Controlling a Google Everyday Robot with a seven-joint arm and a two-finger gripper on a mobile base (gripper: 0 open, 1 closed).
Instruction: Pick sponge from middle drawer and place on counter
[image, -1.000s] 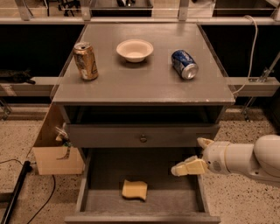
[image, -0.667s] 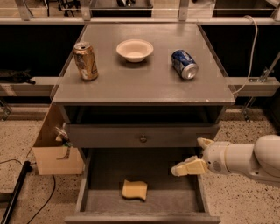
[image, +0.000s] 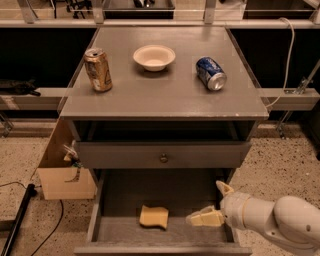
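Note:
Next, my gripper moves to the end of the pale-yellow sponge (image: 164, 217) that faces my open fingers and closes on it there.
A pale-yellow sponge (image: 153, 216) with a wavy edge lies flat on the floor of the pulled-out middle drawer (image: 175, 192), left of centre and near its front. My gripper (image: 213, 204) reaches in from the lower right over the drawer's right side. It is open, and the lower finger (image: 205, 218) points left toward the sponge, a short gap away from it. Nothing is between the fingers. Above the drawers, the grey counter (image: 165, 92) spans the top of the cabinet.
On the counter stand an upright gold can (image: 98, 69), a small white bowl (image: 154, 57) and a blue can (image: 210, 73) lying on its side. A shut drawer front with a round knob (image: 163, 158) sits just above the open drawer. A cardboard box (image: 62, 170) leans at the cabinet's left.
My gripper has dropped lower and shifted slightly left, deeper into the drawer and closer to the sponge. The sponge and the counter items have not moved.

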